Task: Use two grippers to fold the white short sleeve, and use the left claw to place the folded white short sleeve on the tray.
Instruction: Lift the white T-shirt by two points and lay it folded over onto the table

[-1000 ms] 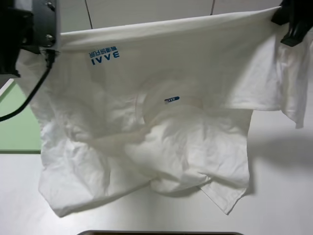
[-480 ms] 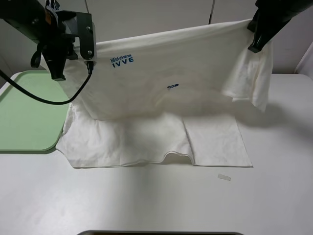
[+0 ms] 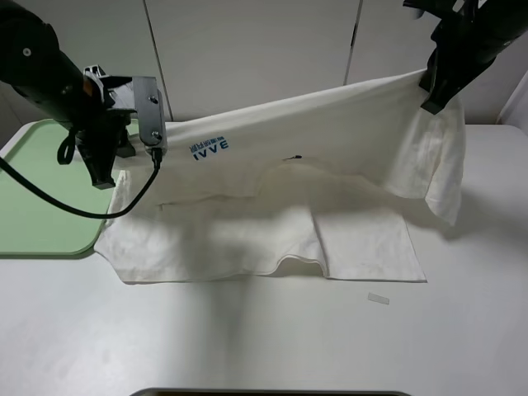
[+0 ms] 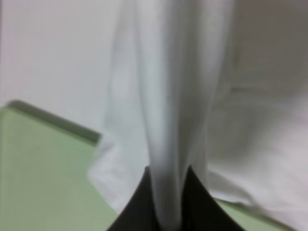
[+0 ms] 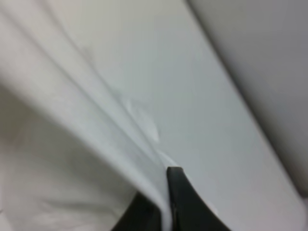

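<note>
I should let go of the white short sleeve's edge with my left gripper on its flat near corner [image 3: 114,254] next to the green tray.
The white short sleeve [image 3: 330,157] hangs stretched between both claws, blue "IVVE" print facing me. Its lower half lies flat on the white table. The left claw [image 3: 107,169], low at the left beside its grey block, is shut on the shirt's left edge. In the left wrist view the cloth [image 4: 168,96] rises pinched between the black fingers of that claw [image 4: 168,207]. The right gripper [image 3: 429,97], higher at the back right, is shut on the other corner; one sleeve dangles below it. The right wrist view shows this gripper [image 5: 166,204] clamping folds of cloth [image 5: 72,144]. The green tray [image 3: 41,206] lies at the left, partly under the shirt's edge.
A small white tape strip [image 3: 378,299] lies on the table in front of the shirt. A dark edge [image 3: 272,393] shows at the frame's bottom. White cabinet panels stand behind the table. The left arm's black cable [image 3: 74,210] loops over the tray.
Both grippers have carried the held edge back and lower. The shirt, hanging spread out close to the camera a second ago, now has its lower half spread flat on the table.
</note>
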You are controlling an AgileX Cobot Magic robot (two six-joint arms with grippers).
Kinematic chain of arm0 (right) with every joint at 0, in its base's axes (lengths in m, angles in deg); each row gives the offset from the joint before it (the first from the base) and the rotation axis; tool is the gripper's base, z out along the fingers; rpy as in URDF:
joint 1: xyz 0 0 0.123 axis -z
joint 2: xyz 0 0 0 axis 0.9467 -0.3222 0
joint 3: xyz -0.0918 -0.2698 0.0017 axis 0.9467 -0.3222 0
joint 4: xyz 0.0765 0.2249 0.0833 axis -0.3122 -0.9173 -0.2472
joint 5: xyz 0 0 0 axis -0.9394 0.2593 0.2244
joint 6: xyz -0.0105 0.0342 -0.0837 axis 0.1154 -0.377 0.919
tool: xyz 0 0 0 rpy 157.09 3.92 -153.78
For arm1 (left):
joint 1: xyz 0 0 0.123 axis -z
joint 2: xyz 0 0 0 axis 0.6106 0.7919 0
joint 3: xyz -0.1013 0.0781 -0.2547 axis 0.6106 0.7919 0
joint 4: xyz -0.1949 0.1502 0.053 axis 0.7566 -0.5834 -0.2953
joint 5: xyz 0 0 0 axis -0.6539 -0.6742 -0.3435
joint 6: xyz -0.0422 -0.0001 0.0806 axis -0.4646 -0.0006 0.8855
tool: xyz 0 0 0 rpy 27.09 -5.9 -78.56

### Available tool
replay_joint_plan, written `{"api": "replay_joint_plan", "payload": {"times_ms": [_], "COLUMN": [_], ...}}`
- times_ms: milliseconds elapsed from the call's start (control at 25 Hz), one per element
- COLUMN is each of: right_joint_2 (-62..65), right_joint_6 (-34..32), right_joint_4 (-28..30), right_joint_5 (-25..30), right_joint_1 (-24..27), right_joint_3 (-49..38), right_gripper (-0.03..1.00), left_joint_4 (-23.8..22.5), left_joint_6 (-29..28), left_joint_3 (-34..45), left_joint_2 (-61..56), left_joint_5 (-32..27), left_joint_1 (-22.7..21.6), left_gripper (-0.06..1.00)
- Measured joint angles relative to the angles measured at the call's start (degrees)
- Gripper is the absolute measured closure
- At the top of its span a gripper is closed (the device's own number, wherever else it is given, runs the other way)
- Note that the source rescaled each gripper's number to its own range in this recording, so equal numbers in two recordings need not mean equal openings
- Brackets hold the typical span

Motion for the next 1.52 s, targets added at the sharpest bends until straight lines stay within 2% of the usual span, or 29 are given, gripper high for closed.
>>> {"api": "replay_joint_plan", "payload": {"times_ms": [200, 280, 680, 960, 1040, 1080, 1120, 1160, 1200, 1240, 1280, 1320, 1360, 1440, 1520], "right_joint_2": [0.0, 0.0, 0.1, 0.1, 0.1, 0.2, 0.4, 0.4, 0.4, 0.4, 0.4, 0.4, 0.4, 0.4, 0.4], "right_joint_6": [0.0, 0.2, 1.5, 1.5, 1.6, 1.6, 1.5, 1.3, 1.3, 0.0, -0.9, -2.5, -3.2, -4.0, -4.1], "right_joint_4": [-1.1, -1.5, -3.2, -4.6, -5.1, -5.3, -5.6, -5.6, -5.6, -5.9, -6.0, -6.1, -6.1, -6.1, -5.9], "right_joint_5": [3.0, 3.8, 0.9, 1.0, 1.1, 1.1, 1.1, 1.2, 1.2, 1.3, 1.4, 1.4, 1.4, 1.4, 1.4], "right_joint_1": [0.0, 0.0, 0.0, 0.0, 0.0, 0.0, 0.0, 0.0, 0.0, 0.0, 0.0, 0.0, 0.0, 0.0, 0.0], "right_joint_3": [-1.2, -7.2, -20.2, -23.0, -23.1, -23.1, -23.1, -23.1, -23.1, -23.1, -23.1, -23.1, -23.1, -23.1, -23.1], "right_gripper": [0.97, 0.97, 0.97, 0.97, 0.97, 0.97, 0.94, 0.88, 0.88, 0.84, 0.66, 0.32, 0.14, 0.02, -0.02], "left_joint_4": [2.6, 3.3, 12.7, 18.1, 18.4, 18.4, 18.4, 18.2, 18.1, 18.0, 18.0, 18.0, 18.0, 17.9, 17.3], "left_joint_6": [0.0, 0.0, 0.0, 0.0, -0.7, -2.1, -3.8, -5.5, -7.4, -8.7, -10.4, -11.7, -11.7, -13.1, -13.5], "left_joint_3": [2.8, 3.3, 3.7, 3.8, 3.8, 3.8, 3.8, 3.8, 3.8, 3.8, 3.8, 3.8, 3.8, 3.8, 3.8], "left_joint_2": [0.0, 0.0, 0.0, 0.0, 0.0, 0.0, 0.0, 0.0, 0.0, 0.0, 0.0, 0.0, 0.0, 0.0, 0.0], "left_joint_5": [-0.1, -0.4, -8.1, -9.4, -9.6, -9.7, -9.9, -10.2, -10.4, -10.4, -10.3, -10.3, -10.3, -9.9, -9.6], "left_joint_1": [0.0, 0.0, 0.0, 0.0, -0.1, -0.1, -0.1, -0.1, -0.2, -0.2, -0.2, -0.2, -0.2, -0.2, -0.2], "left_gripper": [0.94, 0.94, 0.94, 0.94, 0.89, 0.79, 0.68, 0.51, 0.34, 0.23, 0.14, 0.06, 0.06, -0.01, -0.04]}}
